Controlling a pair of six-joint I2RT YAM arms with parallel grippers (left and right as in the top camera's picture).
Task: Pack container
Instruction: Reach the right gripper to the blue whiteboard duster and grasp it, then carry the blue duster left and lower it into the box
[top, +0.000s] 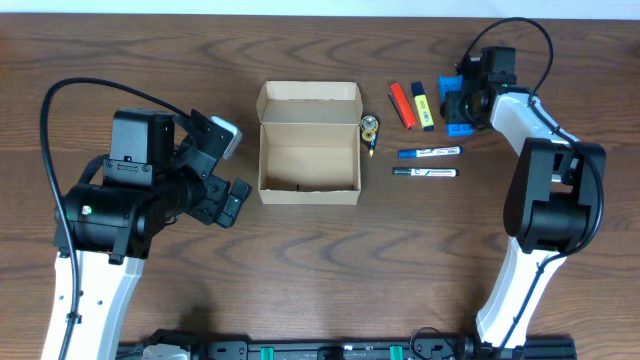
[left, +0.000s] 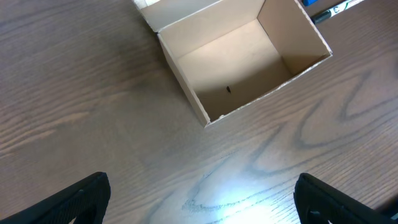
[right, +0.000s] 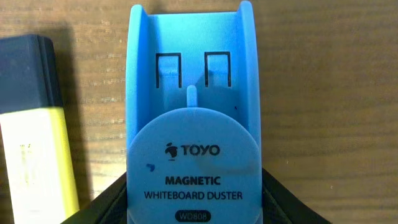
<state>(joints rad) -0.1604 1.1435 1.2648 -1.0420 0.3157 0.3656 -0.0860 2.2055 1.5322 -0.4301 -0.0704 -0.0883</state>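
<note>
Next, my right gripper releases the blue magnetic whiteboard duster, now between that gripper's closed fingers, inside the cardboard box (top: 305, 176), along the near side of the box.
The container (top: 308, 160) is a tan cardboard box, open, with its flap lid folded back toward the far side. It also shows in the left wrist view (left: 242, 59), and its inside looks empty. My left gripper (top: 232, 200) is open and empty over bare table just left of the box (left: 202, 199). My right gripper (top: 462, 104) is at the far right, its fingers closed against both sides of a blue magnetic whiteboard duster (right: 193, 124), which also shows in the overhead view (top: 458, 127).
Right of the box lie a small round yellow-and-black item (top: 370, 127), an orange highlighter (top: 401, 104), a yellow highlighter with a navy cap (top: 423, 106) (right: 31, 137), a blue marker (top: 428, 152) and a black marker (top: 425, 172).
</note>
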